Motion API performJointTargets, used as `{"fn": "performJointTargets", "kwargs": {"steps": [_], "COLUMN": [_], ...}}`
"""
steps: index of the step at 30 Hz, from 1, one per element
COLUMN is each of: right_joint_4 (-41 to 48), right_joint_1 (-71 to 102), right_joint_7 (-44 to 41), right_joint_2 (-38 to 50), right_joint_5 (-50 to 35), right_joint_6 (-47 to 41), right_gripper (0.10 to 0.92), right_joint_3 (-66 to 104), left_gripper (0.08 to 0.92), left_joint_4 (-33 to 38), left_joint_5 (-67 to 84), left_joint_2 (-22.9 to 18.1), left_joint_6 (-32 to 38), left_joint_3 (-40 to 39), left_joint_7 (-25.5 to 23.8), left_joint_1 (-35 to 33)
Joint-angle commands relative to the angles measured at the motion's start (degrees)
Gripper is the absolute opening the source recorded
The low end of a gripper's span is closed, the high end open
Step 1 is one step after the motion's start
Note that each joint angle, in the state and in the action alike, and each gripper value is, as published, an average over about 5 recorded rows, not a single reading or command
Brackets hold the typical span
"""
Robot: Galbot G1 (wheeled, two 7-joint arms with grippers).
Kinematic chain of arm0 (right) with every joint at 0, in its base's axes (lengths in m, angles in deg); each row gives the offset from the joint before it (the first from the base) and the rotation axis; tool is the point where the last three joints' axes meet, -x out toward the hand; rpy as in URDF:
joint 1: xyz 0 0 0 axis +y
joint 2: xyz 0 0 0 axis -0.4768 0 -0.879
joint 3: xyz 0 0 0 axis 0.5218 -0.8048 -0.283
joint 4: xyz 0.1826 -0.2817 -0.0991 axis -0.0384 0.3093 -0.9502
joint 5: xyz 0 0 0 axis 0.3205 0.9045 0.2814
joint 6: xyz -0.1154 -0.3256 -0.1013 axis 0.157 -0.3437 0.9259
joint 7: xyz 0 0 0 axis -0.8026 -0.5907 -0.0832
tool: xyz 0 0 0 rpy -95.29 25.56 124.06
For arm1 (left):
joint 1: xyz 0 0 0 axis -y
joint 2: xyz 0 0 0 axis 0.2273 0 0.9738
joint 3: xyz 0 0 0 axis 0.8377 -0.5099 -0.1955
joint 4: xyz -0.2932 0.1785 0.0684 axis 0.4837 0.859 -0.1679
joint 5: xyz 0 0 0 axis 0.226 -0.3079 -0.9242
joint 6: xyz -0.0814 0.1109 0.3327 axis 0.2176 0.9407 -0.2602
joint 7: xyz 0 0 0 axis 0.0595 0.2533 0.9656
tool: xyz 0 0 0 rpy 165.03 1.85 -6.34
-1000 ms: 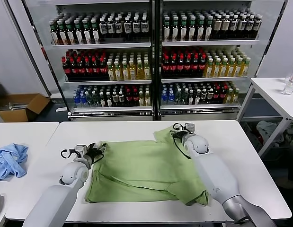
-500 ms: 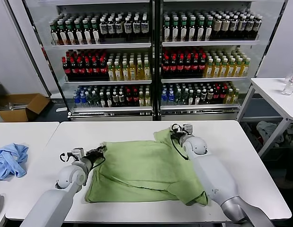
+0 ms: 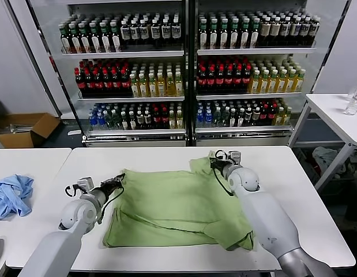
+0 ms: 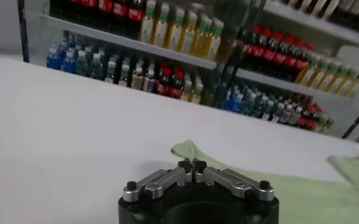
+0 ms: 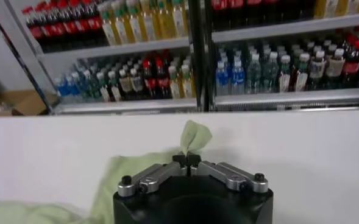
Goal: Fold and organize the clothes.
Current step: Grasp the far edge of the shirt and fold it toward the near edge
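Observation:
Next, my left gripper sets the far corner of the light green T-shirt down on the near folded flap's end [image 3: 122,213] closest to it and lets go of it there.
The light green T-shirt [image 3: 178,205] lies partly folded on the white table [image 3: 299,190]. My left gripper [image 3: 116,179] is shut on the shirt's far left corner; the left wrist view shows the pinched green cloth [image 4: 194,153] at my left gripper [image 4: 192,165]. My right gripper [image 3: 214,163] is shut on the shirt's far right corner; the right wrist view shows a green tip [image 5: 193,135] sticking up from my right gripper [image 5: 186,159]. No red-and-white graphic shows.
A crumpled light blue garment [image 3: 10,194] lies on the neighbouring table at the left. Shelves of bottles [image 3: 184,69] stand behind the table. Another white table [image 3: 339,115] with a bottle stands at the far right. A cardboard box [image 3: 25,128] sits on the floor.
My left gripper has closed on its corner of the shirt and lifted it a little off the table. My right gripper has shifted slightly right with its corner.

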Motion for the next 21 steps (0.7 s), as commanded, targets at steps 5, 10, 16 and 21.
{"fn": "performJointTargets", "kwargs": {"steps": [5,10,16,21], "right_joint_4": [-25.18,-34.13,-43.53,-48.21], "right_joint_1": [15.31,25.03,37.84,46.03], "right_joint_7": [2.08,2.77,3.37,4.05], "right_joint_2": [9.03,12.21,15.11,15.09], "right_joint_5": [-5.37,-6.51,-8.02,-8.77], "right_joint_6": [-0.76,-1.01,-1.11,-1.66], "right_gripper": [0.105,0.105,0.105,0.105], "right_joint_3": [7.55,12.86,21.92,26.75], "left_gripper": [0.084,0.084,0.084,0.084], "left_joint_4": [16.39,21.46,25.3,26.07], "left_joint_5": [6.59,6.96,6.48,3.27], "left_joint_2": [1.38,2.2,3.12,4.02], "left_joint_6": [0.94,0.62,-0.49,-1.9], "left_joint_3": [5.81,8.17,10.0,10.45], "left_joint_7": [0.54,0.68,0.86,0.97], "left_joint_1": [-11.03,-16.58,-22.16,-25.1]}}
